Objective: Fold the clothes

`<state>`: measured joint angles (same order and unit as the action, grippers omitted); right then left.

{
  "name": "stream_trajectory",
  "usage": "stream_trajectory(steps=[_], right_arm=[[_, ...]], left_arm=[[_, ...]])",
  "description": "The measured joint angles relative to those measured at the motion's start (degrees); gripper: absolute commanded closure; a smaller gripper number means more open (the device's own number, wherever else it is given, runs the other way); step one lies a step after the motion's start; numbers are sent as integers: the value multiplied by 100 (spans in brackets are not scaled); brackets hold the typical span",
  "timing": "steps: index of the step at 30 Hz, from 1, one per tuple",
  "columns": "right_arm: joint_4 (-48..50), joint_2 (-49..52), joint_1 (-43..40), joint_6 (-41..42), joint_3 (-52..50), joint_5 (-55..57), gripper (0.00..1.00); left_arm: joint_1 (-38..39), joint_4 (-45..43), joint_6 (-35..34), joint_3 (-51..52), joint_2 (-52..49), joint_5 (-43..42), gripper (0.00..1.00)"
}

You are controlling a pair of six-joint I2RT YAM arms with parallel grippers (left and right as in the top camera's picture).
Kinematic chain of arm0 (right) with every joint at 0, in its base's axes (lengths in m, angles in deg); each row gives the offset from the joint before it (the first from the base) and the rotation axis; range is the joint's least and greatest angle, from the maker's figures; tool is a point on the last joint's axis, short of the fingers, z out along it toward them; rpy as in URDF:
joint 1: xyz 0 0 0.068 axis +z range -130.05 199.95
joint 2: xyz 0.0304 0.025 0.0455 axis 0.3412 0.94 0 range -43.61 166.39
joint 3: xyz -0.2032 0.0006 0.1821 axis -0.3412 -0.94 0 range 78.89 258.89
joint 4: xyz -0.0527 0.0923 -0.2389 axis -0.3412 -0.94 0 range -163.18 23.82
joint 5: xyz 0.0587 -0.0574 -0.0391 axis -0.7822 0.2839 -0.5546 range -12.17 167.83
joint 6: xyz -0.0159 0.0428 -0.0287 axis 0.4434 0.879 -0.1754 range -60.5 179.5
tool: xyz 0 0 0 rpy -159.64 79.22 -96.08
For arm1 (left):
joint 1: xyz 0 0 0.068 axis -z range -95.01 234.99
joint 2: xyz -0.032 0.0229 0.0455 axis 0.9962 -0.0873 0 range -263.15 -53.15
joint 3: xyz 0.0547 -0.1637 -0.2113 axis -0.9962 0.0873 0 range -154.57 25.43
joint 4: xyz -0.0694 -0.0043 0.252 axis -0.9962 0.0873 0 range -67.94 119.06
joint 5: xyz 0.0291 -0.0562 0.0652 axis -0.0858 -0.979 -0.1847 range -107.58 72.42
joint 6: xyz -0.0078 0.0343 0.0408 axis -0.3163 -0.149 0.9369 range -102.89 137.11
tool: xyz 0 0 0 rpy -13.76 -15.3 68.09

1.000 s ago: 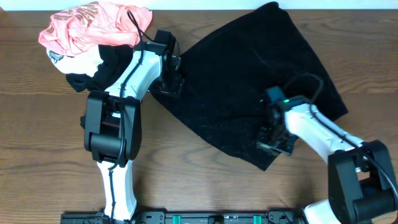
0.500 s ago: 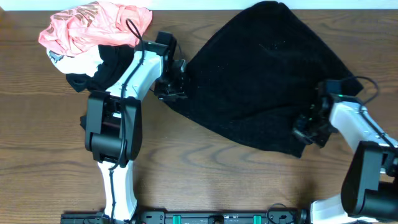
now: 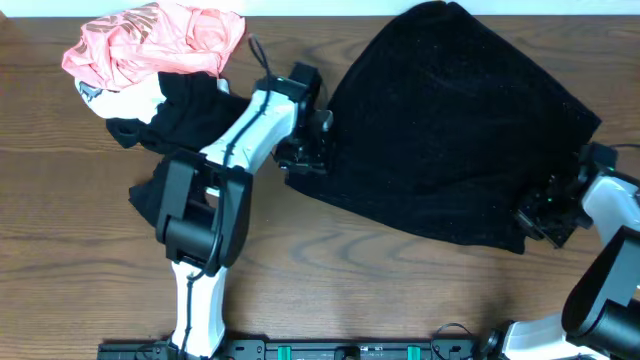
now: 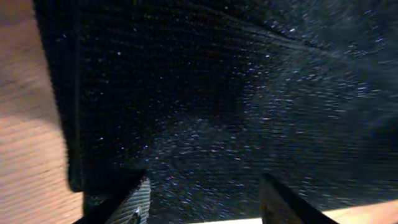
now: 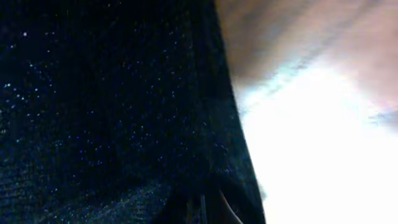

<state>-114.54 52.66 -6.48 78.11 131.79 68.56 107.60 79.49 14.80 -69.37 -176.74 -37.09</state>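
Note:
My left gripper is over knit inside the black garment's side edge. I need to open it, pinch that edge point(image 4: 75, 155) and pull the garment toward the middle of the table.
The clothes point(image 3: 450, 120), a big black fuzzy knit garment, lie spread across the right half of the wooden table point(image 3: 80, 230). My left gripper point(image 3: 305, 155) sits at the garment's left corner. In the left wrist view its fingers point(image 4: 138, 202) stand partly apart with the knit fabric point(image 4: 217, 112) and its hem between them. My right gripper point(image 3: 545, 210) is at the garment's lower right corner and is shut on the fabric. In the right wrist view the gripper point(image 5: 199, 211) is buried in black knit point(image 5: 112, 99). No buttons show.
A salmon-pink garment point(image 3: 150, 45) is heaped at the back left on a white piece point(image 3: 125, 95). A thinner smooth black garment point(image 3: 175, 110) lies beside it, under the left arm. The table's back edge runs just behind the clothes.
The right gripper has pulled the garment's lower corner far to the right, spreading the fabric out. The left gripper has shifted right with the left corner and narrowed its jaws.

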Motion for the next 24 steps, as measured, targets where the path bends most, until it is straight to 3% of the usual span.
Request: stream_trajectory(steps=[9, 14, 17, 24], right_arm=[[-87, 0, -44, -415, 0, -55, 88], [-59, 0, -46, -551, 0, -57, 85], [-33, 0, -46, -586, 0, -57, 85], [-22, 0, -46, -597, 0, -57, 85]], left_arm=[[79, -181, 1040, 0, 0, 785, 42], [68, -236, 1462, 0, 0, 1158, 22], [28, -245, 1631, 0, 0, 1320, 15], [-155, -420, 1825, 0, 0, 1294, 14]])
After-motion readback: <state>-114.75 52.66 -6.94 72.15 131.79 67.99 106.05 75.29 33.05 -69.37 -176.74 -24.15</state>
